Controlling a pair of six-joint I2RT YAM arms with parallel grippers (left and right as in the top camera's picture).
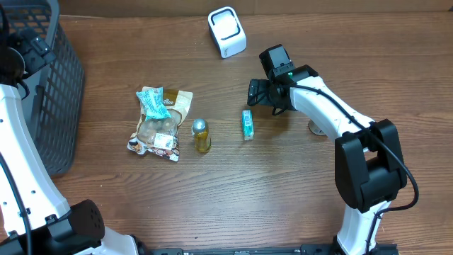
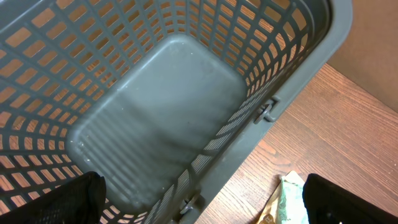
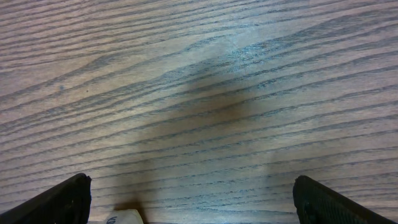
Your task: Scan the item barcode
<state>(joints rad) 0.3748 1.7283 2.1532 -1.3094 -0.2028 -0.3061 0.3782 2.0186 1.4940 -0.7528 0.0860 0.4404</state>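
Observation:
My right gripper needs to move next to the middle of the small teal tissue pack (image 1: 248, 125) near the yellow bottle, and then I need to close it there.
A white barcode scanner (image 1: 226, 32) stands at the back of the table. The items lie mid-table: a small teal pack of tissues (image 1: 247, 124), a little yellow bottle (image 1: 201, 134) and a pile of snack bags (image 1: 159, 120). My right gripper (image 1: 258, 93) hovers just behind the teal pack, open and holding nothing. In the right wrist view its fingers (image 3: 59, 202) spread wide over bare wood, and the pale end of a tissue pack (image 3: 124, 218) peeks in at the bottom edge. My left gripper (image 2: 199, 214) is open above the grey basket (image 2: 155, 124), with a bag corner (image 2: 289, 199) by its right finger.
The grey mesh basket (image 1: 42, 78) takes up the far left edge of the table. A small round disc (image 1: 316, 127) lies under the right arm. The right arm's base (image 1: 308, 248) stands at the front right.

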